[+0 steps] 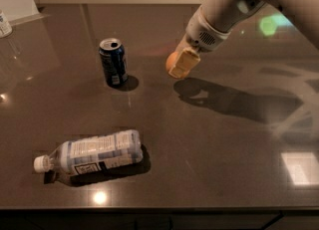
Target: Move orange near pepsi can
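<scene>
My gripper has the orange. It will let go of it on the dark table (pixel 145 73) close against the arm side of the pepsi can.
The pepsi can (pixel 112 61) is dark blue with a silver top and stands upright on the dark table, left of centre. The orange (pixel 172 61) is held in my gripper (pixel 179 64), whose tan fingers (pixel 185 62) cover most of it. The gripper is shut on the orange and holds it above the table, to the right of the can with a gap between them. My white arm (pixel 224 10) reaches in from the upper right.
A clear plastic water bottle (pixel 92 156) lies on its side near the table's front edge at the left. The dark table (pixel 209 164) reflects lights at the right. A white object (pixel 4 24) stands at the far left edge.
</scene>
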Action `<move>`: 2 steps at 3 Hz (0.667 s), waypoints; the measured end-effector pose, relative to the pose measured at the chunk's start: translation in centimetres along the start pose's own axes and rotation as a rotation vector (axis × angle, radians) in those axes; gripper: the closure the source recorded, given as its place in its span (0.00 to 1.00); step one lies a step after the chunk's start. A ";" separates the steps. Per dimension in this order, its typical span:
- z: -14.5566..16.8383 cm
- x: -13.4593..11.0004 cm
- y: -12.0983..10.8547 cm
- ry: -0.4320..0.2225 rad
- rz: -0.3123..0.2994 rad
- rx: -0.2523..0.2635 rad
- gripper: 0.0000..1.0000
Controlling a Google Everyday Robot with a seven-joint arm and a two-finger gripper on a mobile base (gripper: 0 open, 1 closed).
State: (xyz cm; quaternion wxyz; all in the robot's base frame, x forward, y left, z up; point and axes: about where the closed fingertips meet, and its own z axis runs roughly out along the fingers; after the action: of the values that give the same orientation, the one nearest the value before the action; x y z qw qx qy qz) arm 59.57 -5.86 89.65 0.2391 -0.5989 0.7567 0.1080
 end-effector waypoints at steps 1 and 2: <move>1.8 -1.6 0.3 -0.003 -0.031 -0.033 1.00; 3.6 -3.3 1.1 -0.007 -0.066 -0.070 1.00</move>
State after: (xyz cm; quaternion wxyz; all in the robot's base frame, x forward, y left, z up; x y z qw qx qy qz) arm 59.93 -1.14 88.02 0.2242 -0.6311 0.7314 0.1286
